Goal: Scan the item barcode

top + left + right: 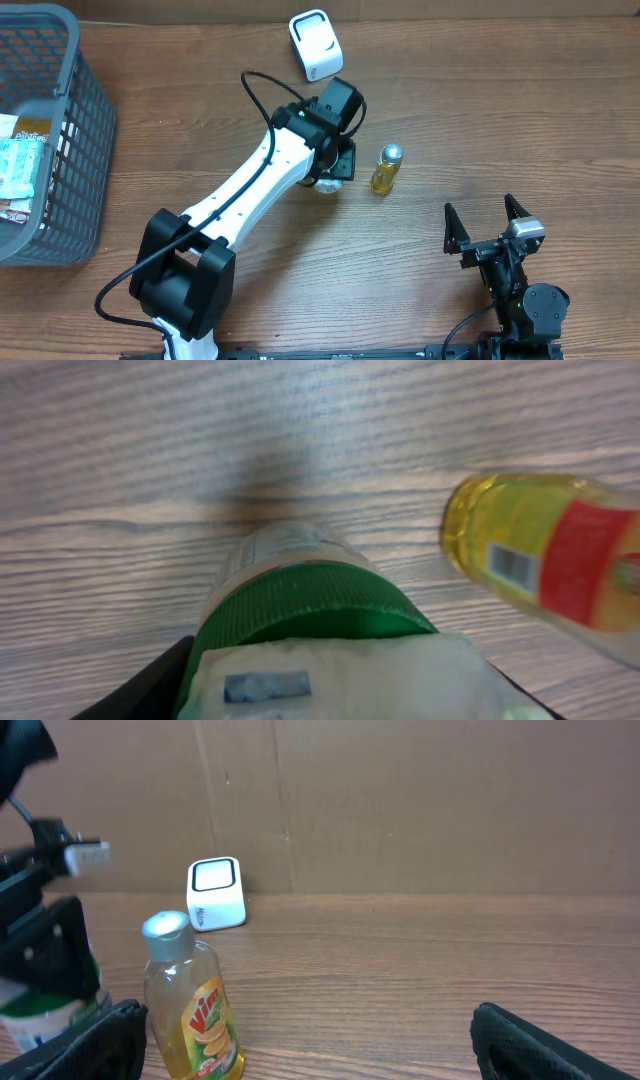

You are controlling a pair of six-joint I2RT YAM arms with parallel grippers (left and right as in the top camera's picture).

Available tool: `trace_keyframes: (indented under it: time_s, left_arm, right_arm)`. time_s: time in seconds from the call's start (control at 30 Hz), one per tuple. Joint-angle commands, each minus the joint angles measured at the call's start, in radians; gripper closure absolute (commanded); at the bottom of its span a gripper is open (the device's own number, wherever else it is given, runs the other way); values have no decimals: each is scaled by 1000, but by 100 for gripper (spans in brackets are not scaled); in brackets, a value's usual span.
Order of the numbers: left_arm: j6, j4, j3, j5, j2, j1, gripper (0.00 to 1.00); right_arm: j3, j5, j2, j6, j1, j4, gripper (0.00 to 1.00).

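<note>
My left gripper is to put the white jar down on the table (331, 196) (290, 555) beside the yellow Vim dish-soap bottle.
My left gripper (335, 165) is shut on a white jar with a green lid (300, 595) that stands on the table near the middle. The jar fills the left wrist view between black fingers (140, 685); a small blue patch shows on it against its green lid. In the overhead view only its rim (322, 186) peeks out below the gripper. The white scanner (316, 44) stands at the back, apart from the jar, its window toward the front (215, 894). My right gripper (487, 222) is open and empty at the front right.
A yellow Vim dish-soap bottle (385, 169) with a silver cap stands upright just right of the jar (193, 1000). A grey mesh basket (80, 130) holding packets (20, 165) sits at the far left. A cardboard wall (400, 800) closes the back.
</note>
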Motion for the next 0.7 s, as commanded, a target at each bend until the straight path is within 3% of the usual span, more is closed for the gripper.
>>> trace_keyframes:
  time_s: [0.0,0.67]
  left_arm:
    - [16,34,-31,21,-27,5,53]
    - [-7,52,-52,20,-16,5,46]
  right_arm:
    - [-11,-5,-7,3,-3,6,0]
    - [-11,-5,-7,3,-3,6,0]
